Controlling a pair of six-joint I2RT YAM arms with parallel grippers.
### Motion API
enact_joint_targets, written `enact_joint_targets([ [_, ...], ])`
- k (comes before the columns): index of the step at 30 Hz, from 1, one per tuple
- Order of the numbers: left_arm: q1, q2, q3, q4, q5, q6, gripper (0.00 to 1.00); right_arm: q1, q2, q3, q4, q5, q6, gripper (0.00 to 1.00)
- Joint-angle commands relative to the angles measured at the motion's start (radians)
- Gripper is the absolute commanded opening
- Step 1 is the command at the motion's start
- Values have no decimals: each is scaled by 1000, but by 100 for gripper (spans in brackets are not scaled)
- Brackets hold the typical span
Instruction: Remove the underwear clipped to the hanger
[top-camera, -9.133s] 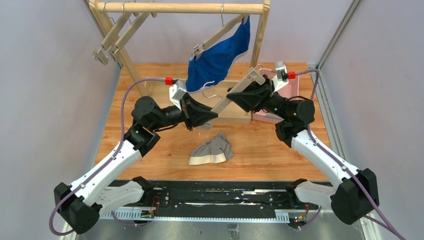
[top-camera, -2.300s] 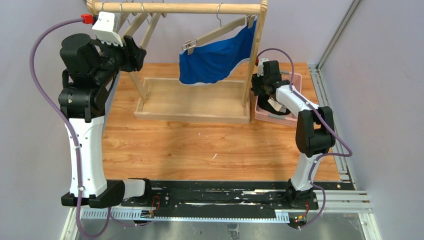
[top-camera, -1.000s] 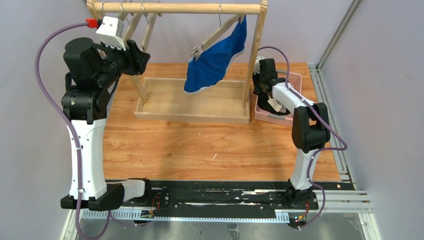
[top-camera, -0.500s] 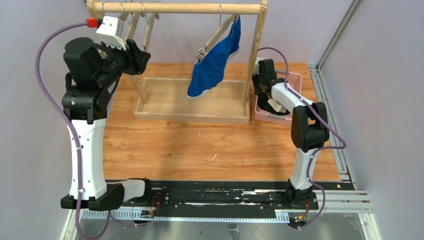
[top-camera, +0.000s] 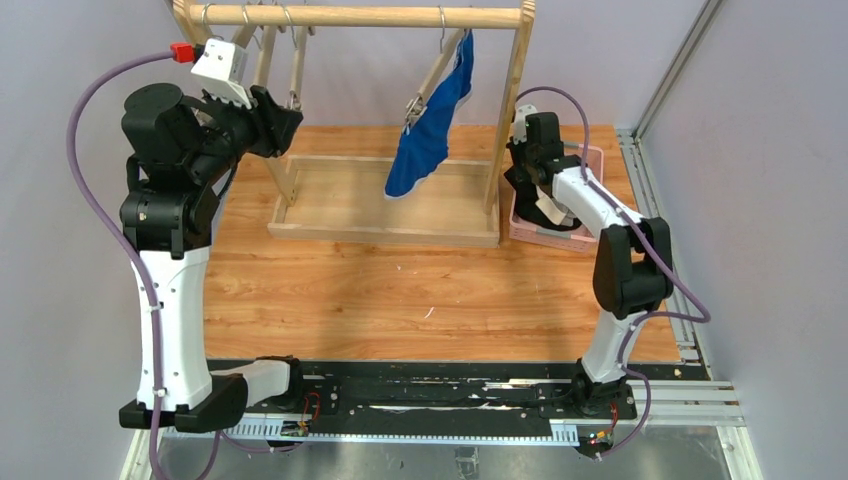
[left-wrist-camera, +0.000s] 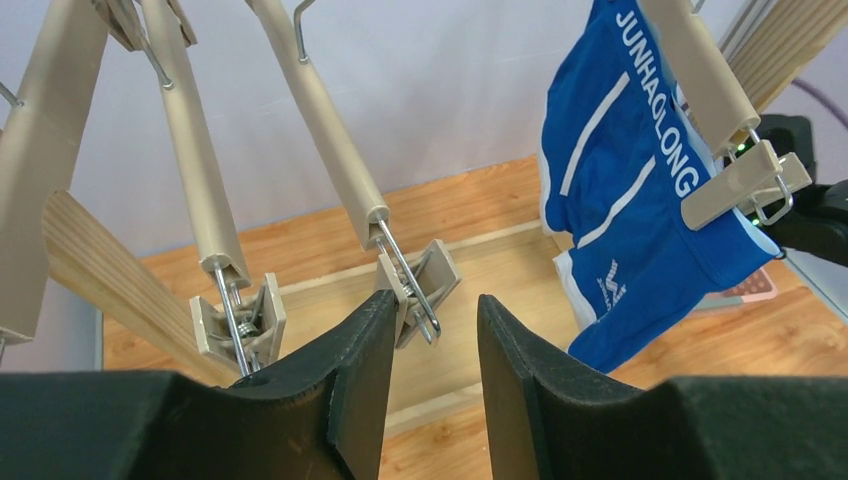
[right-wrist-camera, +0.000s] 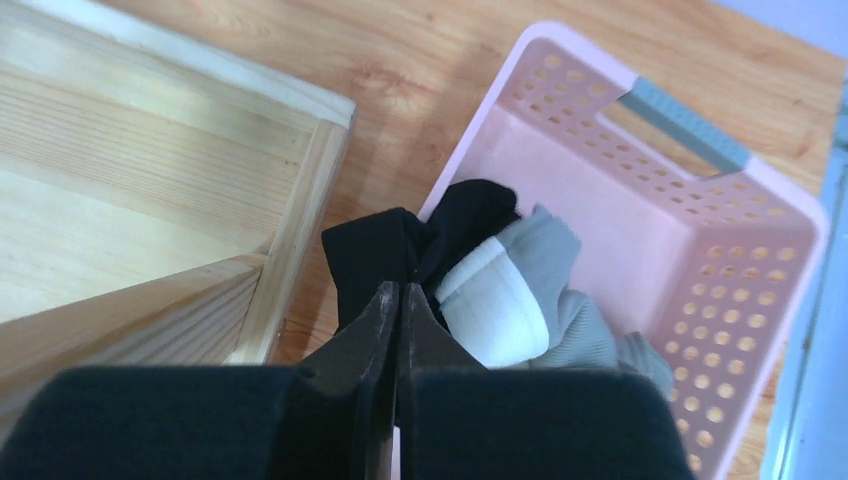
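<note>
Next, the left gripper closes on the wooden bar's near half (top-camera: 432, 82) (left-wrist-camera: 716, 75), between hook and near clip, on the hanger that holds the blue briefs.
The royal blue briefs (top-camera: 428, 125) hang from a wooden hanger (top-camera: 440, 62) on the rack, clipped at its lower end and turned nearly edge-on. In the left wrist view the blue briefs (left-wrist-camera: 625, 200) hang at the right, held by a clip (left-wrist-camera: 745, 182). My left gripper (top-camera: 288, 118) is open and empty, raised by two empty hangers; one empty clip (left-wrist-camera: 420, 290) sits just beyond its fingertips (left-wrist-camera: 375, 320). My right gripper (right-wrist-camera: 398, 290) is shut on the black briefs (right-wrist-camera: 400, 240), next to the grey briefs (right-wrist-camera: 530, 300) lying in the pink basket (right-wrist-camera: 740, 230).
The wooden rack has a top rail (top-camera: 360, 15), a right post (top-camera: 510, 110) and a tray base (top-camera: 380, 236). Three empty clip hangers (left-wrist-camera: 320, 110) hang at its left end. The pink basket (top-camera: 592, 158) stands right of the rack, near the metal frame rail (top-camera: 650, 200).
The blue briefs and their hanger have swung round from broadside to nearly edge-on. The grey briefs that lay on the table now lie in the basket. Both arms moved a long way.
</note>
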Motion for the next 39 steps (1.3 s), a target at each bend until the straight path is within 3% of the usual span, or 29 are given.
enact_joint_targets([
  [1,5,-22,-14,18,44,11,43,-15,-108,-20,20,32,1,1],
  [7,-28,-34,-23,4,81,24,40,-60,-168,-76,28,79,20,1],
  [19,-281,31,66,-36,35,57,40,-224,-166,-224,42,121,98,1],
  [25,-427,168,226,-35,-49,55,44,-252,-100,-236,16,59,123,1],
  [33,-483,415,542,-27,-109,-7,46,-252,24,-188,-69,14,153,1],
  [39,-496,503,584,64,-110,-59,49,-252,27,-202,-62,9,166,0],
])
